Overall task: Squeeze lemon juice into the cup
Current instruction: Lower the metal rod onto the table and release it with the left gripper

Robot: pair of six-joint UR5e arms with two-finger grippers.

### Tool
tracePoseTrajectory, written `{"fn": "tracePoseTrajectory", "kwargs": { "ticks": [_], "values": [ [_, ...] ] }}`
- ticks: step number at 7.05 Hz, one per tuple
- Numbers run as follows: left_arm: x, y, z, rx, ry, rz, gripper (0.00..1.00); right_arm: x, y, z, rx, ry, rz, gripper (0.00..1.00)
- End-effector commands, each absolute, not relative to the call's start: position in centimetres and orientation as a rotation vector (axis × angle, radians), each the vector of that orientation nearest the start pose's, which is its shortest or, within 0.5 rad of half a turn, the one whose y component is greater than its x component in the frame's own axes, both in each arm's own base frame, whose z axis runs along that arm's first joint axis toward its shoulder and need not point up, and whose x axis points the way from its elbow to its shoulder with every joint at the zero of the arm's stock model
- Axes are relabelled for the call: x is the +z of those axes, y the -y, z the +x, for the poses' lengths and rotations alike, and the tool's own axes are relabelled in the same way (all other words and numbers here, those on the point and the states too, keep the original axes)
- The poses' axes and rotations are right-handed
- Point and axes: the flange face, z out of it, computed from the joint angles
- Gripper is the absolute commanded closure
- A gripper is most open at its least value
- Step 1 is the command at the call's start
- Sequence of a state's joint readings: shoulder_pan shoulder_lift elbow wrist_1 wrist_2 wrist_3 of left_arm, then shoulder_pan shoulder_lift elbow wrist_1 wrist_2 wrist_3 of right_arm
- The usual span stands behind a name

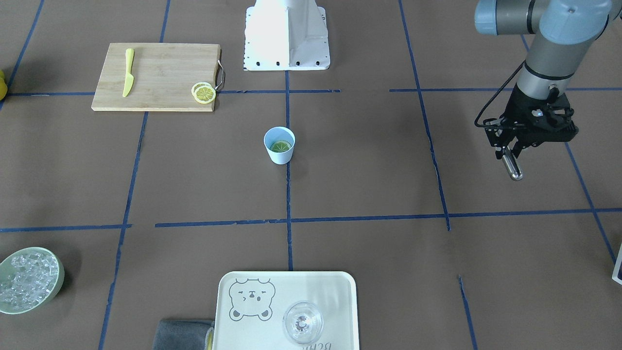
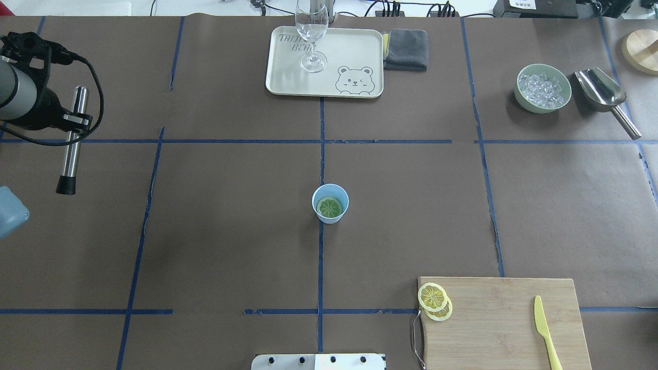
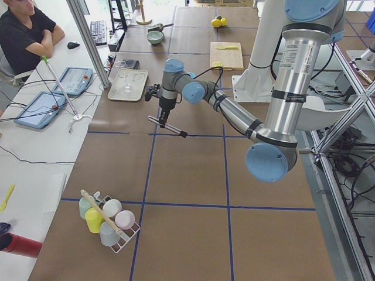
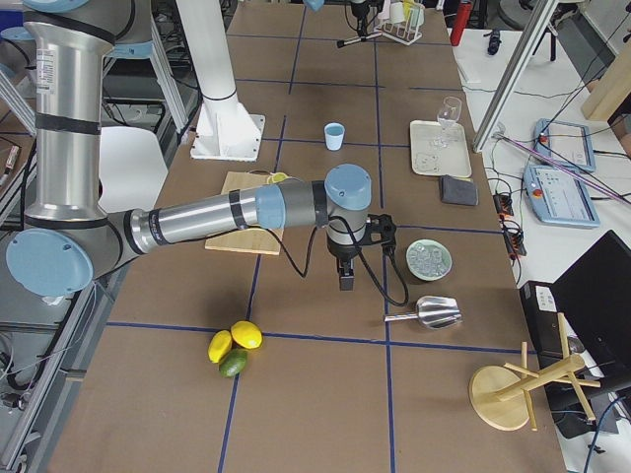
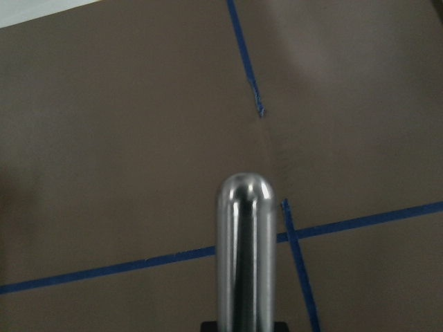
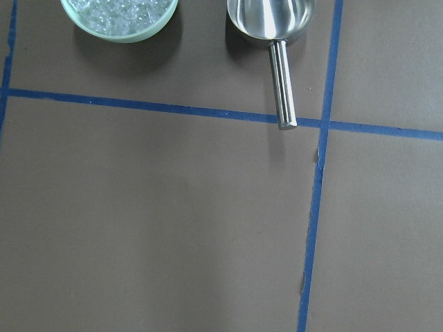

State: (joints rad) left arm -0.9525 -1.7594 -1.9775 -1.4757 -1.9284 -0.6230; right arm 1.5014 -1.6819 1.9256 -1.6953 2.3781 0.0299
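Next, I set the steel rod on the bare table (image 1: 498,146) between the long slanting blue lines with my left gripper. The rod is now above the table, far from the cup.
The pale-blue cup (image 2: 330,216) stands at the table's middle, with one lime slice (image 2: 329,207) lying flat inside it, also visible from the front (image 1: 280,146). Two lemon slices (image 2: 435,302) overlap on the corner of the wooden cutting board (image 2: 504,324). My left gripper (image 2: 72,121) is far to the cup's left, above the table, shut on a steel rod with a black tip (image 2: 69,164); the rod's rounded end fills the left wrist view (image 5: 246,256). My right gripper (image 4: 346,276) shows only in the exterior right view, near the ice bowl; I cannot tell its state.
A yellow knife (image 2: 546,331) lies on the board. At the far side stand a tray (image 2: 288,77) with a clear glass (image 2: 311,36), a grey cloth (image 2: 406,49), a green bowl of ice (image 2: 543,88) and a steel scoop (image 2: 604,95).
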Motion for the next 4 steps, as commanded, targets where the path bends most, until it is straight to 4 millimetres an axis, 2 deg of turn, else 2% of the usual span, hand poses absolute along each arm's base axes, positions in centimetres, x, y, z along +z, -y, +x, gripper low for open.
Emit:
{"fn": "tracePoseTrajectory", "kwargs": {
  "ticks": [1, 3, 4],
  "values": [
    [43.1, 49.3, 24.3, 0.187, -0.483, -0.047, 1.0, 56.2, 43.8, 3.4, -0.091, 0.813, 0.054, 0.0],
    [49.4, 50.2, 26.9, 0.242, -0.573, -0.219, 1.0, 55.9, 43.9, 3.6, -0.087, 0.813, 0.062, 0.0],
    [52.4, 50.7, 27.8, 0.244, -0.64, -0.25, 1.0, 55.7, 44.1, 3.6, -0.09, 0.813, 0.067, 0.0]
  ]
}}
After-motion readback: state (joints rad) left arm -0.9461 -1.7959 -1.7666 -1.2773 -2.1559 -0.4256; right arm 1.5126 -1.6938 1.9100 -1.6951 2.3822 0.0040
